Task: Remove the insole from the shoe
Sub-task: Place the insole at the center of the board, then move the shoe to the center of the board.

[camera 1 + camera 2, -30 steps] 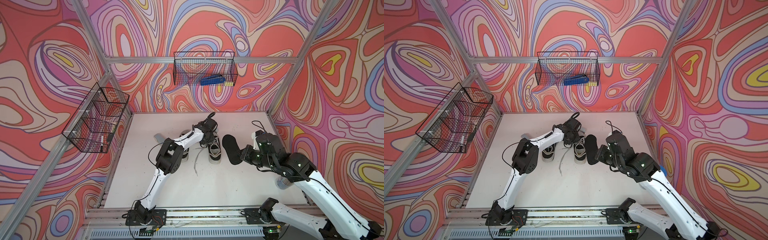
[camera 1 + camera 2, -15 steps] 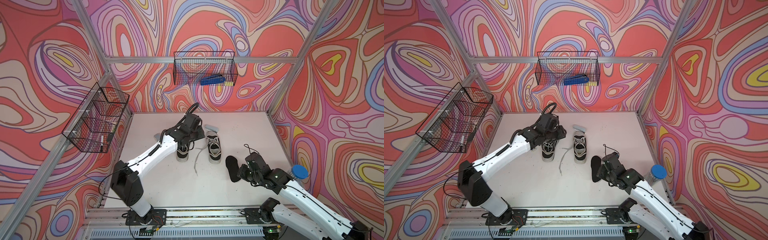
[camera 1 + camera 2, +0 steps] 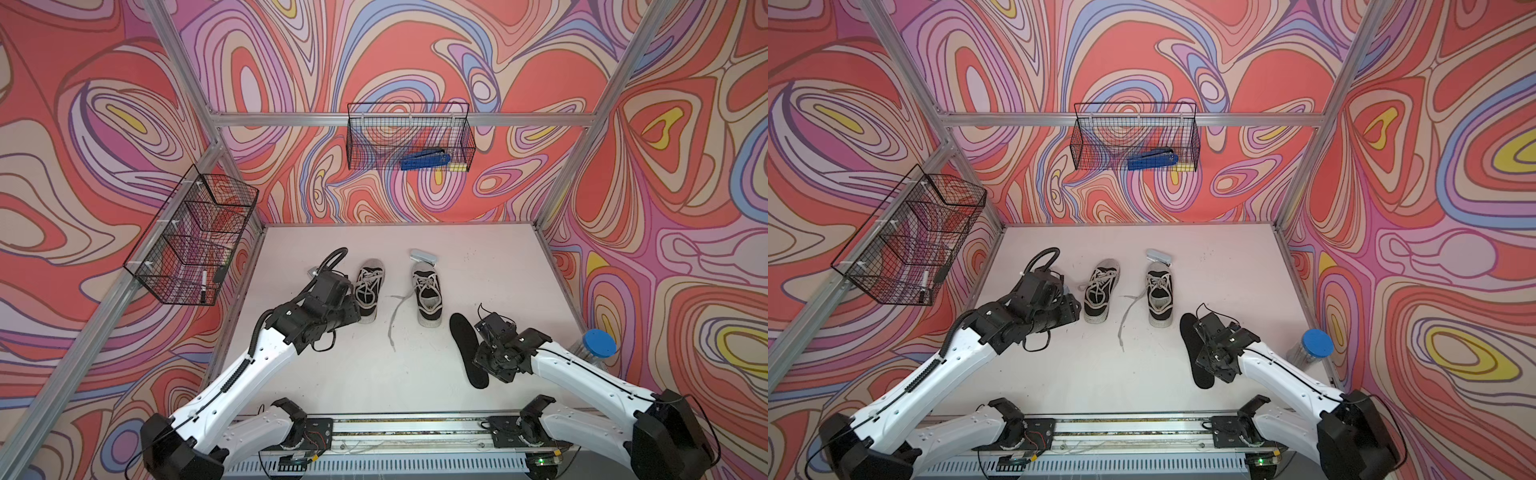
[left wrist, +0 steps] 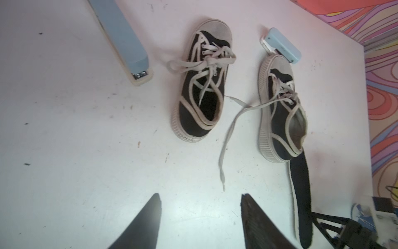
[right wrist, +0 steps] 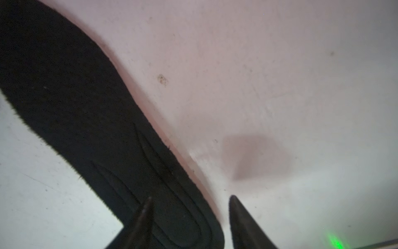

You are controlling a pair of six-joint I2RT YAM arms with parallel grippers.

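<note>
The left gripper will move to the tied black sneaker and close on its opening's side edge [image 3: 359,293] [image 4: 190,88], behind its bow, facing the light blue stapler.
The black insole [image 3: 466,347] [image 3: 1195,353] [image 4: 300,194] lies flat on the white table, out of the shoe, just in front of the heel of the right-hand black sneaker. That shoe [image 3: 428,295] [image 3: 1159,293] [image 4: 280,112] stands upright with a pale, bare inside and a loose lace. My right gripper [image 5: 189,197] [image 3: 492,353] is open over the insole's heel end [image 5: 86,107]. One of its fingers is above the insole, the other beside it over the table. My left gripper [image 4: 200,194] [image 3: 349,309] is open over bare table, short of the left sneaker [image 3: 368,291] [image 4: 200,86].
A light blue stapler [image 4: 125,38] lies left of the left sneaker. A second one [image 3: 423,256] [image 4: 282,45] sits at the right sneaker's toe. A blue-lidded jar [image 3: 598,343] stands at the right edge. Wire baskets [image 3: 409,137] [image 3: 195,237] hang on the walls.
My right arm brought the insole down from mid-air to the table at the front right and opened its jaws. My left arm drew back from the shoes to the front left.
</note>
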